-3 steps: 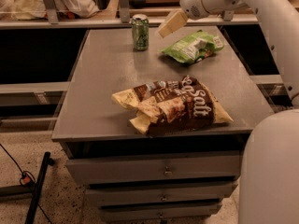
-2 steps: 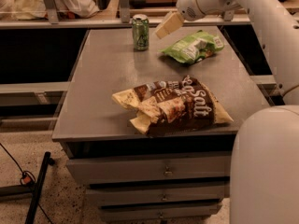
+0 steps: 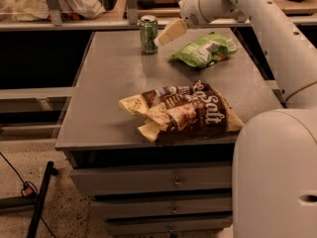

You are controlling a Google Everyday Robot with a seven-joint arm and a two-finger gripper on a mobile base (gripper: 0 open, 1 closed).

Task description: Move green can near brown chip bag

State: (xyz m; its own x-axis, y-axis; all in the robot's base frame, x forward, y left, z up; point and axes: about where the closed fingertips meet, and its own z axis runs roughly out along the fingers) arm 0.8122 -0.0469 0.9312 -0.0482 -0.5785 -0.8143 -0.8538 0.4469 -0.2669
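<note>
I should next close my gripper around the green can's middle [image 3: 149, 34], since the green can has to go near the brown chip bag.
The green can [image 3: 148, 34] stands upright at the far left of the grey table top [image 3: 114, 78]. The brown chip bag [image 3: 184, 112] with white "Salt" lettering lies near the table's front edge, well apart from the can. My gripper [image 3: 163, 37] reaches in from the right, its pale fingers [image 3: 171, 30] pointing down-left, tips just right of the can and close to it. The fingers look open, with nothing held between them.
A green chip bag [image 3: 205, 49] lies at the far right of the table, under my arm [image 3: 233, 4]. A shelf rail with pale bags [image 3: 74, 4] runs behind the table. Drawers [image 3: 168, 182] sit below the front edge. My white arm [image 3: 277, 177] fills the lower right.
My gripper has moved left and slightly down, closing in on the right side of the green can. The can and both bags have not moved.
</note>
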